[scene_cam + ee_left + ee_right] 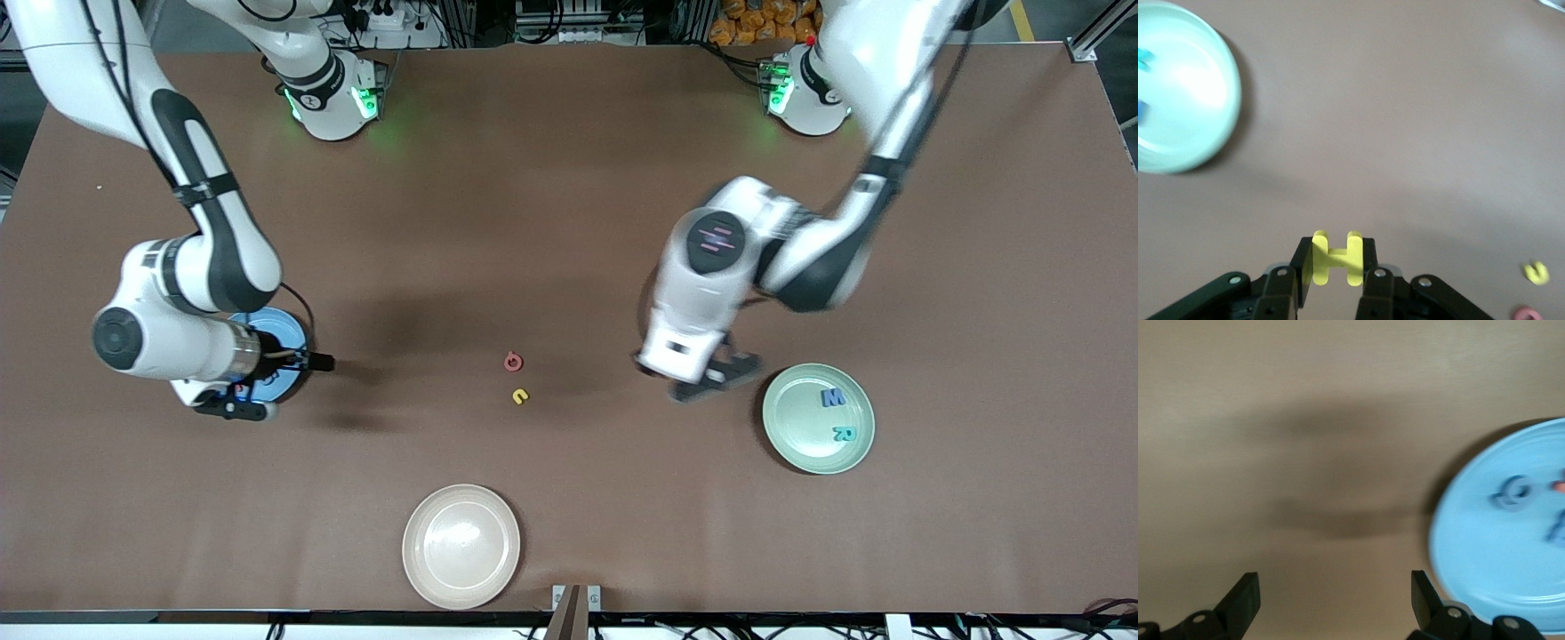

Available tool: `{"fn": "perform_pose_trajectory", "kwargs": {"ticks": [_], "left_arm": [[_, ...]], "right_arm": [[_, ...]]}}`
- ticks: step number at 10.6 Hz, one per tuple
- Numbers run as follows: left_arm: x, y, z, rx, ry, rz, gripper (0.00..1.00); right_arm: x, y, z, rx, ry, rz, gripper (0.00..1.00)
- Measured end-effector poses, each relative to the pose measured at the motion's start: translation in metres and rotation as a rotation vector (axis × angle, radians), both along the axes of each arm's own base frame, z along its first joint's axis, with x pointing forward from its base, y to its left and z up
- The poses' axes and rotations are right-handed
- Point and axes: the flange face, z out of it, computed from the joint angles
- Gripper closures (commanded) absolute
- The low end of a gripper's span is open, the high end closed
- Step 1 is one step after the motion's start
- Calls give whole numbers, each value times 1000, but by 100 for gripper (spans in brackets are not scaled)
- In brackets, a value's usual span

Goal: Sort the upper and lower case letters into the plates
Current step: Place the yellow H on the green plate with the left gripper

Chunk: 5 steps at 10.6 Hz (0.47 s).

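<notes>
The yellow letter H will go down in the middle of the mint green plate [819, 423] [1162, 79] from my left gripper.
My left gripper [716, 378] [1337, 267] is shut on a yellow letter H [1337, 259], which is hidden in the front view. It hangs over bare table beside the mint green plate [796, 427] [1201, 80]. That plate holds a blue letter [833, 397] and a teal letter [843, 434]. My right gripper [236, 407] [1335, 593] is open and empty over the table, at the rim of the blue plate [283, 327] [1491, 553]. A blue ring-shaped letter [1513, 492] lies in that plate with two others beside it. A red letter [513, 361] [1525, 313] and a yellow letter [520, 396] [1536, 273] lie mid-table.
A beige plate [461, 546] sits near the table edge closest to the front camera and holds nothing. The right arm's wrist covers most of the blue plate in the front view. The brown tabletop [569, 222] stretches between the two arms.
</notes>
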Motion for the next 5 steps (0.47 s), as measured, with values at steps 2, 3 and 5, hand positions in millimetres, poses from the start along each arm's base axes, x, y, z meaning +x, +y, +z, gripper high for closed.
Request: {"fn": "perform_pose_trajectory", "kwargs": {"ticks": [2, 3, 5], "left_arm": [[29, 82, -6, -3, 28, -21, 100], [36, 114, -14, 2, 45, -29, 100], [39, 158, -42, 11, 94, -25, 100]], "right_arm": [[-2, 77, -9, -9, -26, 7, 0], [-8, 119, -20, -15, -56, 61, 0], [-24, 198, -37, -54, -124, 225, 0]]}}
